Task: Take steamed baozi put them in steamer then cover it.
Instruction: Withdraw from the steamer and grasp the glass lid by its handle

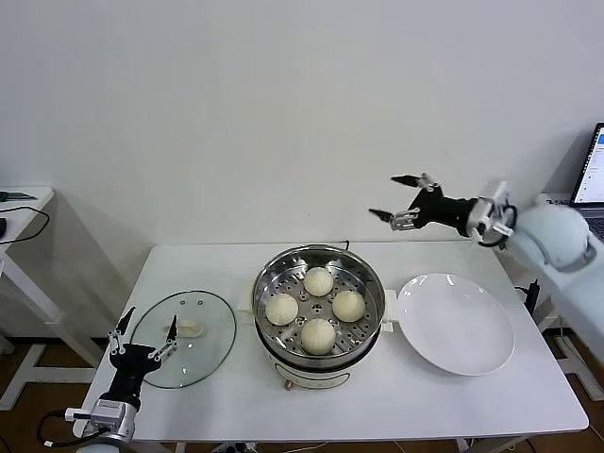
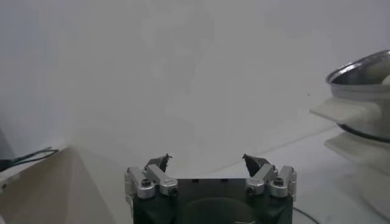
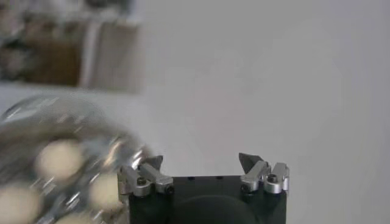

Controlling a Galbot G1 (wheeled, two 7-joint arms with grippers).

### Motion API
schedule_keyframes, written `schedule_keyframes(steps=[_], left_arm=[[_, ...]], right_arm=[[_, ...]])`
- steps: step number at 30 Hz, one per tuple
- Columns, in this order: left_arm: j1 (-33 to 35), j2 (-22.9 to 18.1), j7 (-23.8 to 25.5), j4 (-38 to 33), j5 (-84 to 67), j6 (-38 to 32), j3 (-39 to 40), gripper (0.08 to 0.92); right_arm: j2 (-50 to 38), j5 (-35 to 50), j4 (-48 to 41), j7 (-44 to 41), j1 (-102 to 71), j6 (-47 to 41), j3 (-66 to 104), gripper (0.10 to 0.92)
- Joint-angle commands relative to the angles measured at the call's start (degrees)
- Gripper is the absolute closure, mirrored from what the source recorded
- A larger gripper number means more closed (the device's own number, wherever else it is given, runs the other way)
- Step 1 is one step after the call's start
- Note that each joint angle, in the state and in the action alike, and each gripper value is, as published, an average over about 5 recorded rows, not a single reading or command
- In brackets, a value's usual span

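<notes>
The glass cover still has to be lifted, so next my left gripper needs to move to the top of the glass cover's handle (image 1: 177,327) and close there.
Several cream-white baozi (image 1: 318,280) lie on the perforated tray inside the steel steamer (image 1: 363,267) in the middle of the table. The clear glass cover (image 1: 203,354) lies flat on the table left of the steamer, handle up. My left gripper (image 1: 150,319) stands open above the cover's near-left rim, empty, its fingers pointing nearly level, forward across the table. My right gripper (image 1: 385,195) hangs open and empty high above the table, to the right of the steamer. In the left wrist view the left gripper (image 2: 207,159) faces the wall, with the steamer (image 2: 365,73) off to one side. The right wrist view shows the right gripper (image 3: 201,159), the steamer (image 3: 24,112) and baozi (image 3: 58,159) blurred.
An empty white plate (image 1: 455,323) lies on the white table (image 1: 217,274) right of the steamer. A laptop (image 1: 593,175) stands at the far right. A small side table (image 1: 19,203) with a cable is at the far left.
</notes>
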Motion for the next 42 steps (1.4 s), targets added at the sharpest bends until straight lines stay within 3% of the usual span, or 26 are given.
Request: schedule_keyframes(steps=[1, 9, 14, 21, 26, 32, 42], left_arm=[[-1.14, -0.59, -1.76, 0.74, 0.17, -1.51, 0.35, 0.177], [-0.1, -0.35, -1.95, 1.08, 1.22, -2.89, 0.63, 0.177], [0.46, -0.52, -3.7, 3.38, 11.94, -6.63, 1.2, 0.177], [-0.99, 0.34, -13.48, 14.31, 49.12, -17.33, -0.16, 0.177], [-3.15, 1.15, -20.34, 21.06, 66.25, -21.67, -1.67, 0.177], [-4.72, 2.11, -23.85, 24.09, 74.96, -22.93, -1.86, 0.177], [-8.93, 2.79, -24.4, 26.96, 77.99, -19.89, -0.9, 0.177]], right_arm=[[19.69, -1.63, 10.51, 19.84, -44.52, 15.37, 37.91, 0.203], [33.51, -7.88, 11.63, 20.57, -53.76, 25.03, 35.49, 0.203], [39.4, -8.85, 11.58, 20.12, -55.21, 26.42, 34.18, 0.203], [41.09, -10.42, 10.44, 20.14, -54.17, 27.45, 31.23, 0.203], [41.55, -11.66, 9.49, 20.25, -53.25, 27.54, 29.43, 0.203], [41.79, -12.29, 8.52, 20.25, -52.59, 27.62, 28.67, 0.203], [42.08, -12.72, 7.08, 20.11, -52.17, 28.27, 28.51, 0.203]])
